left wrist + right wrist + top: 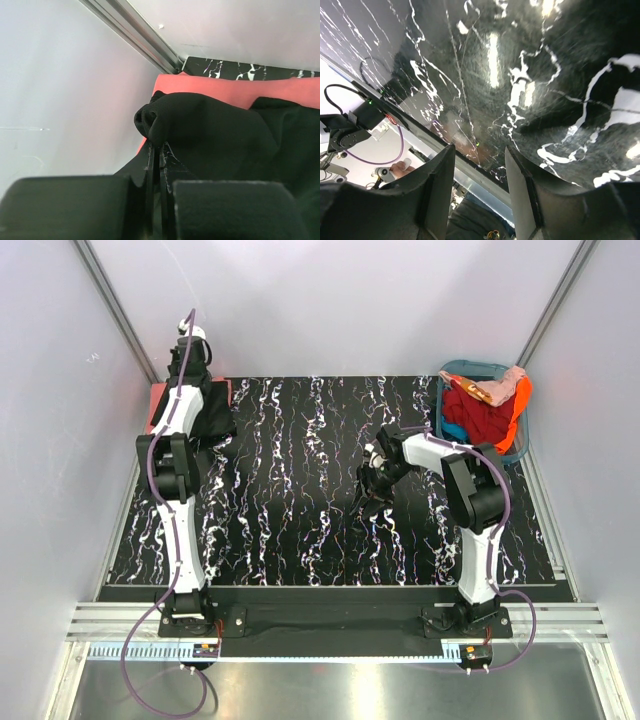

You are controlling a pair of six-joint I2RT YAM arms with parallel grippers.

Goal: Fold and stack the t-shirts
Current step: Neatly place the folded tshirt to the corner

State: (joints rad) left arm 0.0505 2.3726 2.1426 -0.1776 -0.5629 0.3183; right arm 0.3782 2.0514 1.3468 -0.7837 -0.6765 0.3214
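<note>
Next, my left gripper releases the black t-shirt's raised fold just inside the coral-pink t-shirt's far corner (163, 392) (154, 105) by the rails.
The black t-shirt (207, 405) lies bunched on the coral-pink t-shirt (160, 398) in the table's far left corner. My left gripper (197, 365) is over that pile. In the left wrist view its jaws (160, 150) are pressed almost together on a raised fold of the black t-shirt (215, 130), with the coral-pink t-shirt (260, 90) showing beneath. My right gripper (372, 490) hangs over the middle of the black marbled table (300, 520), right of centre. Its fingers (437, 185) are spread wide and hold nothing; the table surface (520, 75), its edge and the room beyond show between them.
A teal basket (478, 368) stands at the far right corner, holding red cloth (480, 418), orange cloth (521, 400) and a pale pink piece (497, 388). White walls with metal rails close in the left, back and right sides.
</note>
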